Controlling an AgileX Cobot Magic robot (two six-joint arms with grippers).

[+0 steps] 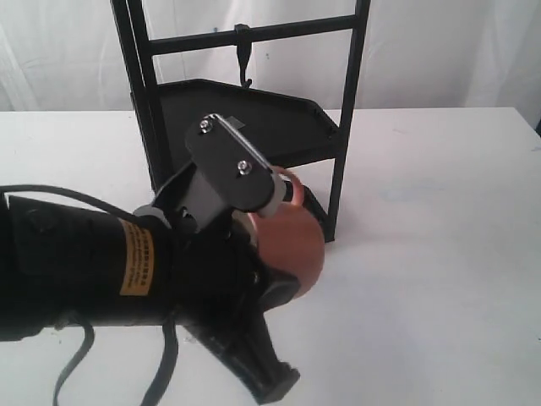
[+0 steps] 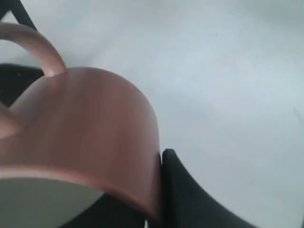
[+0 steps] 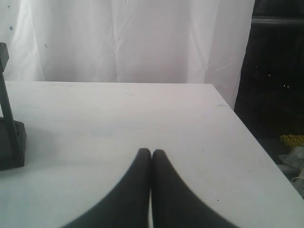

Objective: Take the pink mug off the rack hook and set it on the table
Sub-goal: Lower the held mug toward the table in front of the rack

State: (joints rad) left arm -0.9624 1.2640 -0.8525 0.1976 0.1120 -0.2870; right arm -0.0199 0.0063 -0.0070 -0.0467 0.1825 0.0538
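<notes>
Next, my left gripper sets the pink mug down on the white table (image 1: 194, 351) in front of the rack's lower shelf.
My left gripper (image 1: 272, 258) is shut on the pink mug (image 1: 297, 241), in front of the black rack's (image 1: 254, 118) lower shelf and well above the white table (image 1: 423, 254). The mug is tilted, its handle (image 1: 292, 182) toward the rack. It does not touch the table. In the left wrist view one black finger (image 2: 183, 190) presses against the mug's (image 2: 90, 123) outer wall at the rim. The rack hook (image 1: 243, 61) on the crossbar is bare. My right gripper (image 3: 151, 153) is shut on nothing above the table (image 3: 142, 109); the exterior view does not show it.
The tall black rack stands at the back centre, its front foot (image 1: 325, 224) below and behind the mug. A rack foot (image 3: 12, 142) also shows in the right wrist view. White curtain (image 1: 439, 51) hangs behind. The table's edge (image 3: 247, 133) drops off near the right gripper.
</notes>
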